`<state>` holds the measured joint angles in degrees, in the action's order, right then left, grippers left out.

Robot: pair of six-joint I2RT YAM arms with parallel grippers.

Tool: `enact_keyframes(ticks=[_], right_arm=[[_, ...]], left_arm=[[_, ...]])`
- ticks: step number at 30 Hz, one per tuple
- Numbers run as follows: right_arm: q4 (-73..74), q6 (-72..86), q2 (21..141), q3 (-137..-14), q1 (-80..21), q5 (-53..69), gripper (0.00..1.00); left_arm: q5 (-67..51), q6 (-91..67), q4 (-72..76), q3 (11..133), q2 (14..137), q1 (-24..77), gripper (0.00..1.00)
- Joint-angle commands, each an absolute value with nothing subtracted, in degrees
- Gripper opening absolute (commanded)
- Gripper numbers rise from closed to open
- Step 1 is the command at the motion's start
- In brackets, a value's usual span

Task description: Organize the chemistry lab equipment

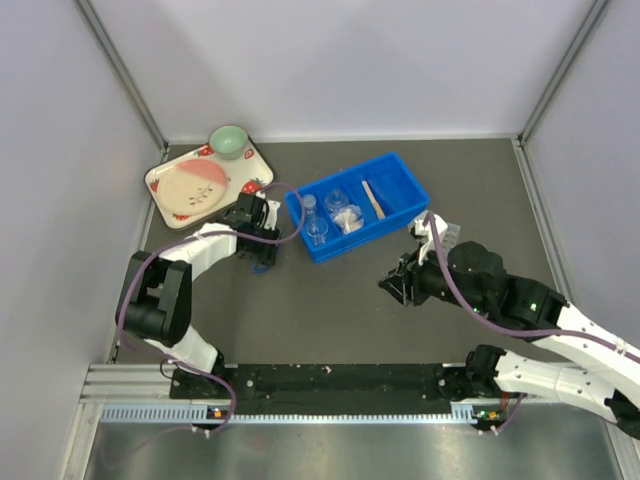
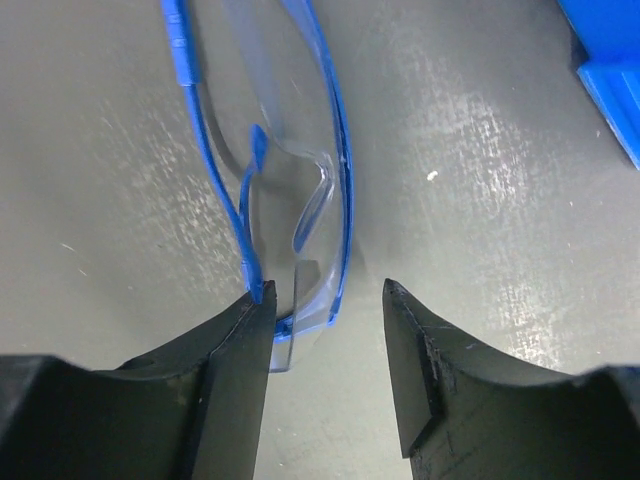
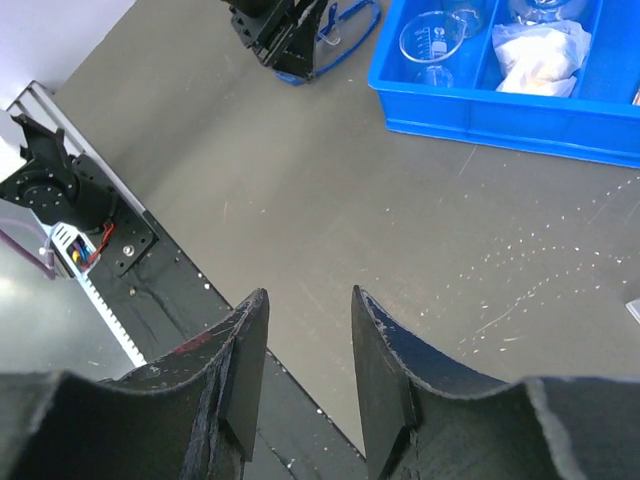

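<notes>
The near end of the safety glasses sits against one finger of my left gripper, so next I back off, recenter, and pinch the lens's near corner (image 2: 329, 314).
Safety glasses (image 2: 285, 130) with a blue frame and clear lens lie flat on the dark table, left of the blue bin (image 1: 400, 178). My left gripper (image 2: 325, 290) is open and low over them; the near end of the glasses sits between the jaws, against the left finger (image 2: 235, 340). In the top view this gripper (image 1: 258, 248) covers most of the glasses. My right gripper (image 3: 308, 295) is open and empty, above bare table in front of the bin (image 3: 500, 115). The bin holds a beaker (image 3: 430, 40), a flask (image 1: 315, 226), a white packet (image 3: 540, 50) and a wooden stick (image 1: 373, 198).
A patterned tray (image 1: 160, 178) with a pink plate (image 1: 194, 188) and a green bowl (image 1: 229, 141) sits at the back left. A small whitish-grey rack with holes (image 1: 447, 232) lies to the right of the bin, near my right arm. Grey walls enclose the table.
</notes>
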<state>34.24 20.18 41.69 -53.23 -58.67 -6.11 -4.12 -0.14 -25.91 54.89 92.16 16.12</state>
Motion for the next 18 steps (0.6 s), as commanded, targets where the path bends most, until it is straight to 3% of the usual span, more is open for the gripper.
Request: enact_keyframes(ticks=[1, 4, 6, 9, 12, 15, 18], right_arm=[[33.05, 21.53, 42.53, -53.26, -59.15, -5.54, 0.38], [33.05, 21.62, 45.17, -53.61, -59.33, -5.80, 0.38], [32.78, 21.36, 47.18, -53.88, -59.68, -6.68, 0.38], [32.35, 21.27, 49.47, -55.02, -59.94, -7.38, 0.38], [31.64, 21.18, 50.97, -55.72, -60.03, -7.91, 0.38], [31.12, 21.09, 52.99, -56.07, -60.38, -7.91, 0.38], [30.41, 21.09, 54.75, -56.07, -60.99, -8.26, 0.38]], left_arm=[[-2.73, -4.39, -25.22, 53.26, 87.81, 17.40, 0.50], [-1.59, -5.27, -26.01, 53.35, 85.61, 18.72, 0.43], [-0.97, -5.71, -26.54, 53.61, 83.59, 20.03, 0.29], [-0.44, -6.50, -27.68, 54.58, 80.95, 21.35, 0.16], [-0.53, -7.03, -28.39, 55.19, 78.40, 22.58, 0.10], [-0.53, -7.21, -28.56, 55.46, 76.91, 23.03, 0.10], [2.54, -7.38, -28.65, 54.85, 77.08, 23.03, 0.25]])
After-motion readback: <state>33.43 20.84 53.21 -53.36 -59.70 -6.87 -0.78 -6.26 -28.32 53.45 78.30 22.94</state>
